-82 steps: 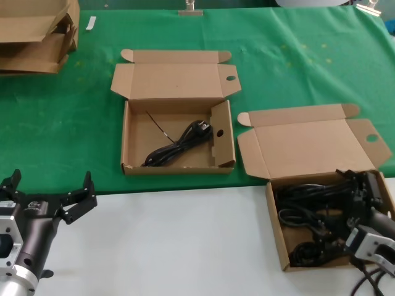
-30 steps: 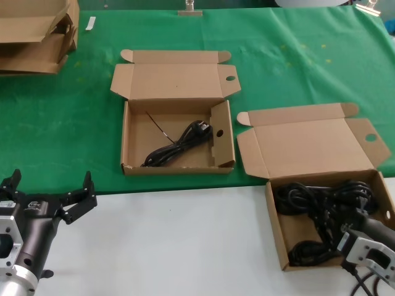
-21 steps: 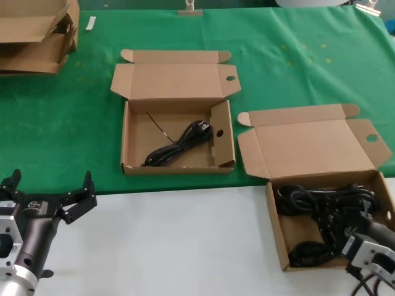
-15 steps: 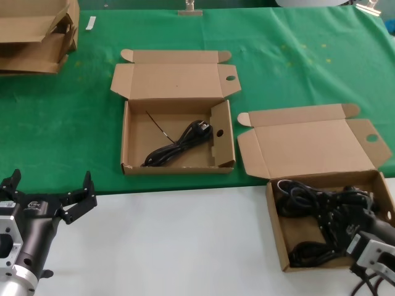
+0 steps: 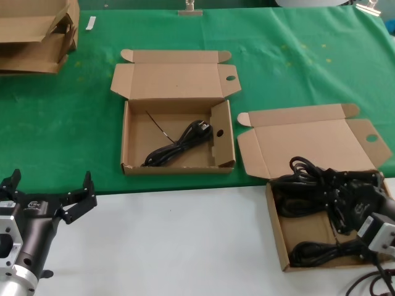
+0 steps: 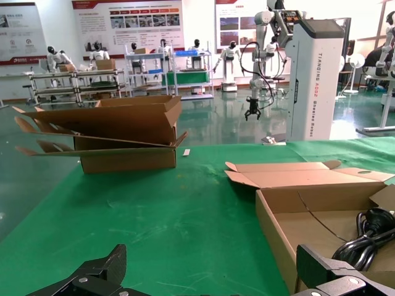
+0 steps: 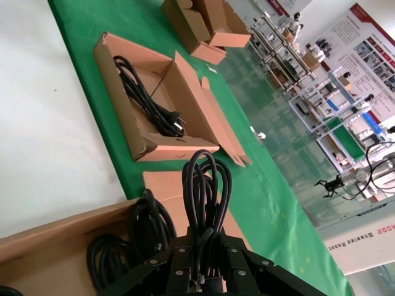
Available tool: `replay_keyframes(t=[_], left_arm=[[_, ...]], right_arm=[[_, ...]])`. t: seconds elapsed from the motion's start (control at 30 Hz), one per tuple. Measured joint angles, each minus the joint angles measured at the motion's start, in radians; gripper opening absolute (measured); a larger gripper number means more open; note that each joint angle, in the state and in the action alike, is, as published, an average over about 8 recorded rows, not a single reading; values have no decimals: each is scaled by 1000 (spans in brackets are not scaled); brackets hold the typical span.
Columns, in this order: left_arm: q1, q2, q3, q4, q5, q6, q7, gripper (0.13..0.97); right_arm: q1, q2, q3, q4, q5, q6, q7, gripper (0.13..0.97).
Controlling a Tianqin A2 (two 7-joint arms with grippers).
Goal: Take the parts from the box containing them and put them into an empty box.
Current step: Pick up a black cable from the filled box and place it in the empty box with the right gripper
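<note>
The looped black cable bundle, now just above the box with the cables, will be let go by my right gripper across the cable in the box with the partition wall (image 5: 171,142) (image 7: 149,100).
My right gripper (image 5: 349,196) is shut on a looped black cable bundle (image 5: 307,168) and holds it just above the box with the cables (image 5: 276,242), at the near right. The loops stand out beyond the gripper (image 7: 207,245) in the right wrist view (image 7: 207,179). More cables (image 5: 318,251) lie in that box. The box with the partition wall (image 5: 126,139) stands open at the middle, with one cable (image 5: 176,148) in it. My left gripper (image 5: 52,184) is open and empty at the near left, over the white table.
A stack of open brown cardboard (image 5: 37,34) boxes lies at the far left on the green mat (image 5: 62,123). Both boxes' lids lie folded back away from me. The white tabletop (image 5: 173,246) runs along the front.
My right gripper was down among the cables in the right box; it has risen and moved back with a cable bundle in its grip. The left arm has not moved.
</note>
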Motion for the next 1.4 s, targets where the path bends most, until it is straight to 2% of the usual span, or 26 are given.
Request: replay_keyframes(t=[0.43,0.7,0.83,1.0,1.4], left_arm=[[0,0,0,0,0,0,0,966],[0,0,0,0,0,0,0,966],[0,0,0,0,0,0,0,966],[0,0,0,0,0,0,0,966],[0,0,0,0,0,0,0,966]], right_arm=[[5,-4,50,48,-47,-32,48,209],[119,-80,-58,12,-33,-26,-23,209],[210,-139,-135,-49,10,-31,-98,208],[342,-230,-207,-159,119,-64,-249,208],[588,-404,-231,-521,353,-273,-622,208]])
